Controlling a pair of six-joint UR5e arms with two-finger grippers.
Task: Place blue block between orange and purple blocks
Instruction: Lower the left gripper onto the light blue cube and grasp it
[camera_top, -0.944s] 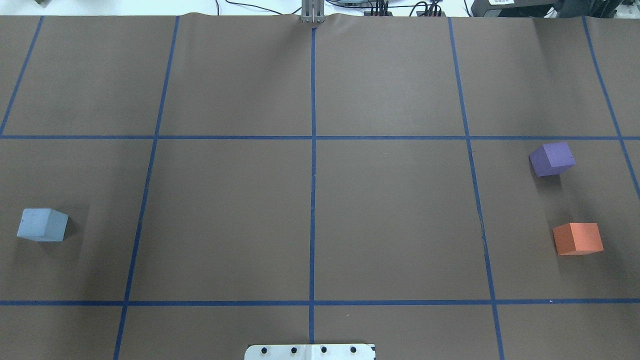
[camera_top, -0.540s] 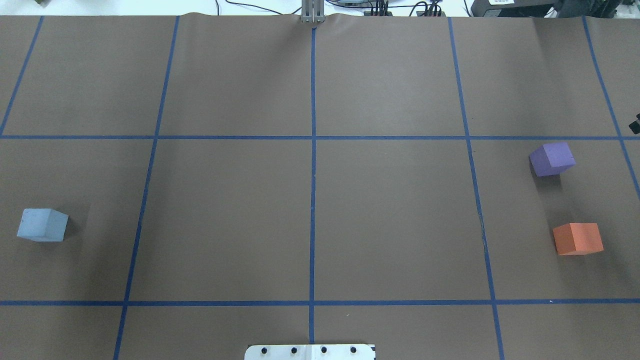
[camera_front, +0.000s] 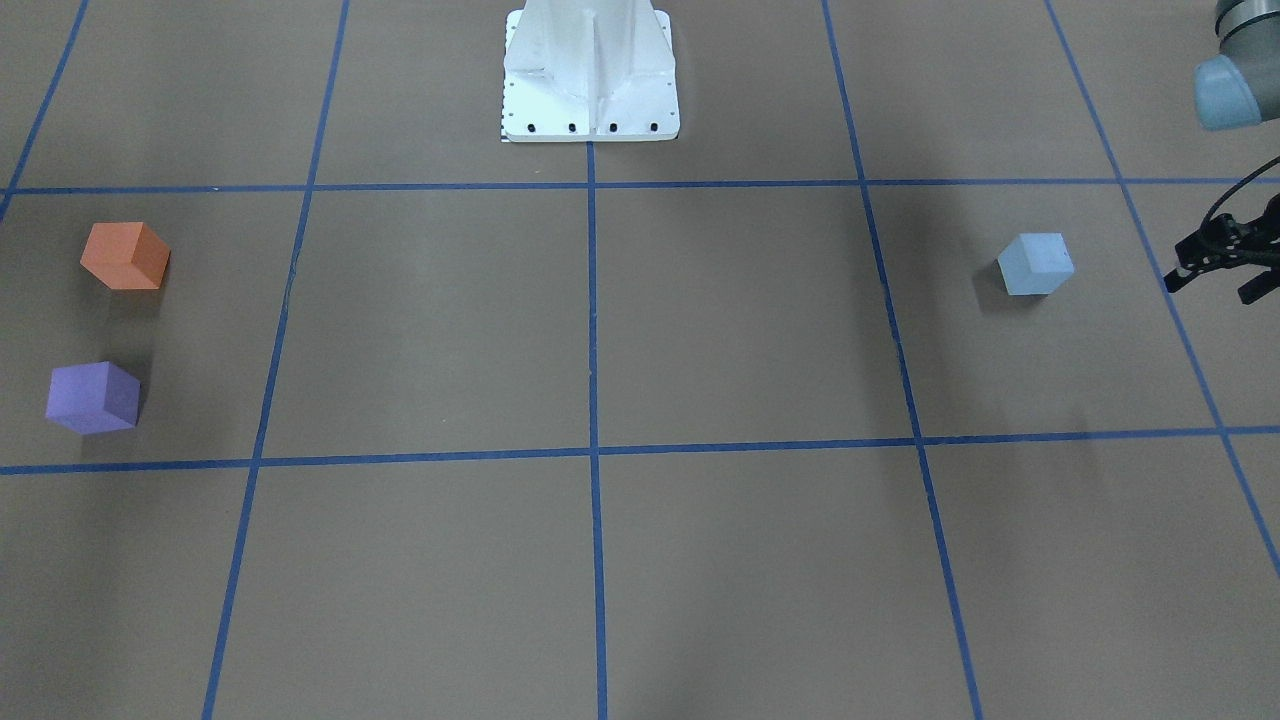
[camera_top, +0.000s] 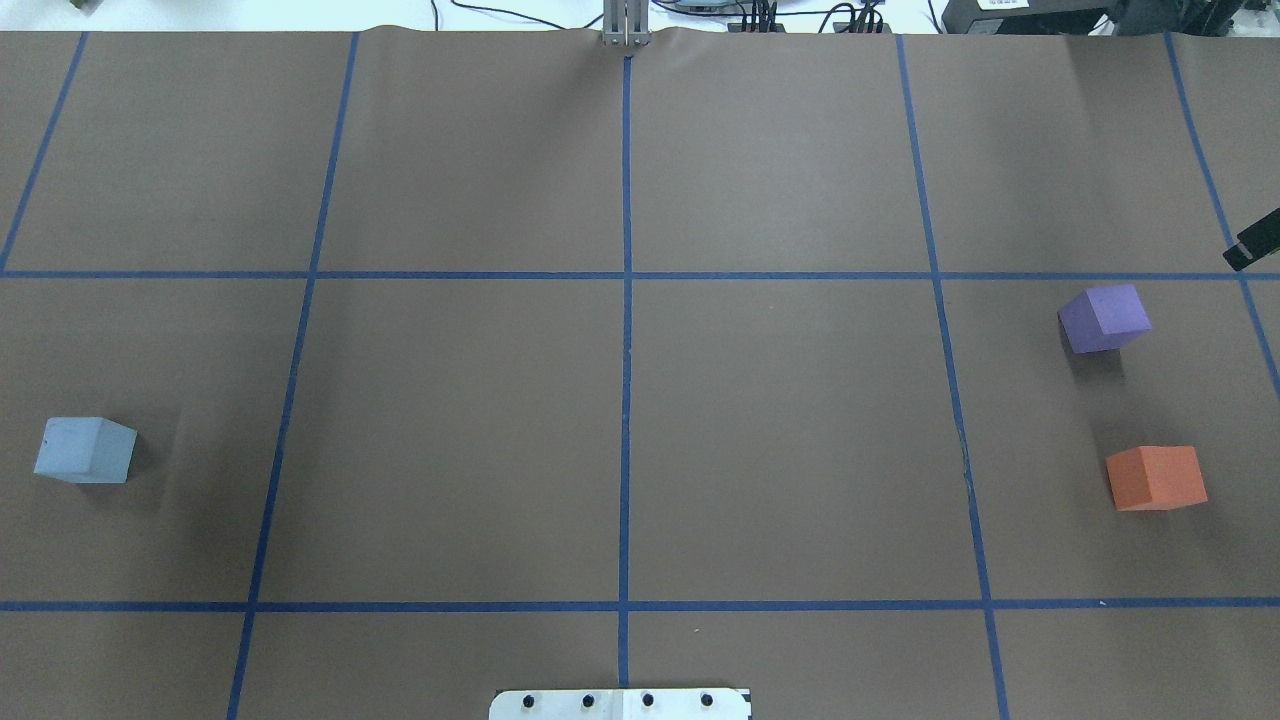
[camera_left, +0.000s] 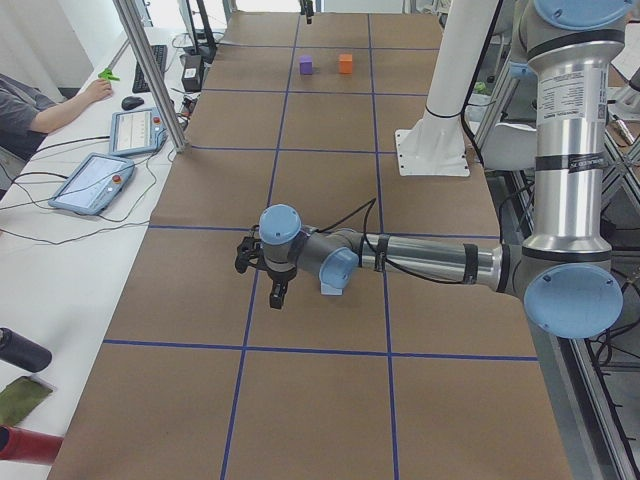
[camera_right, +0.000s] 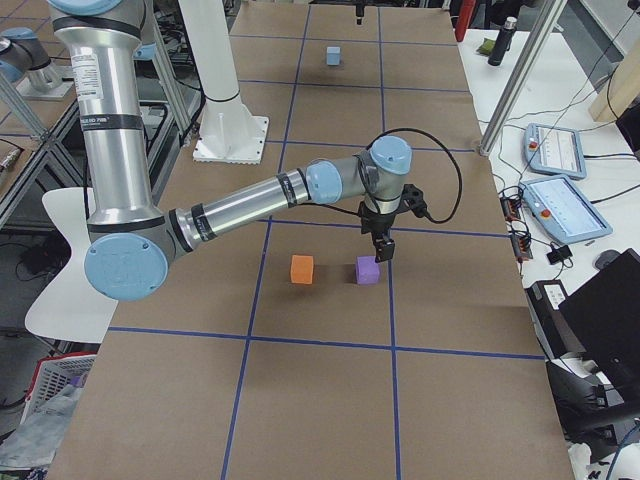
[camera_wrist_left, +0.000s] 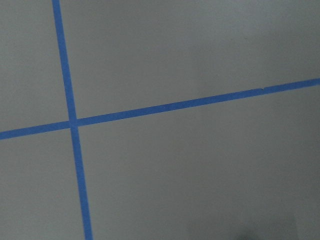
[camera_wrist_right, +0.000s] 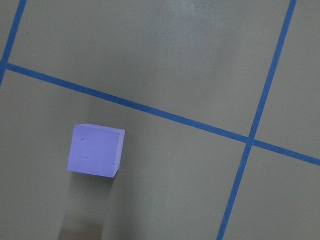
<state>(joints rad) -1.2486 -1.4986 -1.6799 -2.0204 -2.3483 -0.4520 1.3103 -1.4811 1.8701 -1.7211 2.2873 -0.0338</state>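
Observation:
Next, my left gripper grabs the upper half (camera_front: 1039, 256) of the blue block, which sits far from the orange and purple blocks.
The light blue block (camera_top: 85, 450) sits at the table's left end; it also shows in the front-facing view (camera_front: 1036, 264). The purple block (camera_top: 1104, 318) and the orange block (camera_top: 1156, 478) sit apart at the right end, with bare paper between them. My left gripper (camera_front: 1208, 288) hovers open and empty just outboard of the blue block. Only one fingertip of my right gripper (camera_top: 1255, 245) shows at the overhead view's right edge, beyond the purple block (camera_wrist_right: 96, 150); I cannot tell if it is open. The left wrist view shows only paper and tape lines.
Brown paper with a blue tape grid (camera_top: 626, 275) covers the table. The white robot base (camera_front: 590, 70) stands at the near middle edge. Tablets (camera_left: 95, 180), a metal post (camera_left: 150, 70) and a seated operator (camera_left: 40, 100) are along the far side.
A fingertip of my right gripper has come into the overhead view at the right edge, above the purple block. The three blocks have not moved.

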